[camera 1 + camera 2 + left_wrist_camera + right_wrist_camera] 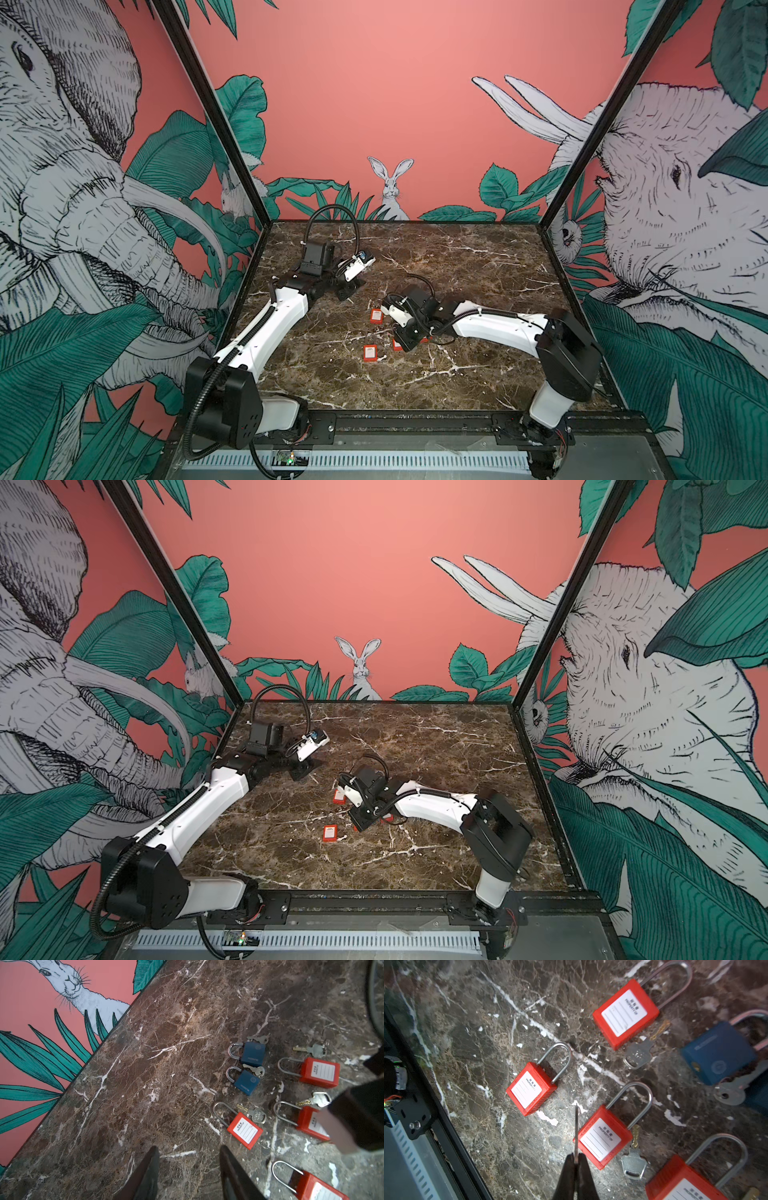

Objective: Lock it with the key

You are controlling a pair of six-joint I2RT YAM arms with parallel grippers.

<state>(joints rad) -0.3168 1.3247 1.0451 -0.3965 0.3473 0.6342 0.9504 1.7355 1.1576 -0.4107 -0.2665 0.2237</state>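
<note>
My right gripper has the key, now hanging above the marble, to put down. Next, I set it on the marble (562,1120) between the small red padlock and the nearer one.
My right gripper (576,1156) is shut on a key (576,1126), whose thin blade sticks out edge-on from the fingertips above the marble. The blade hangs between two red padlocks: a small one (532,1088) with no key beside it, and a nearer one (603,1138). In both top views that gripper (405,341) (360,823) sits low over the padlock cluster. My left gripper (189,1148) is open over bare marble with nothing between its fingers. It is at the left rear of the table (348,291) (301,771), apart from the locks.
More red padlocks (320,1072) (245,1130) and two blue padlocks (253,1053) (247,1082) lie in rows on the marble table (478,270), each with a loose key (311,1050) (636,1054) beside it. A black frame rail (446,1126) edges the table's front.
</note>
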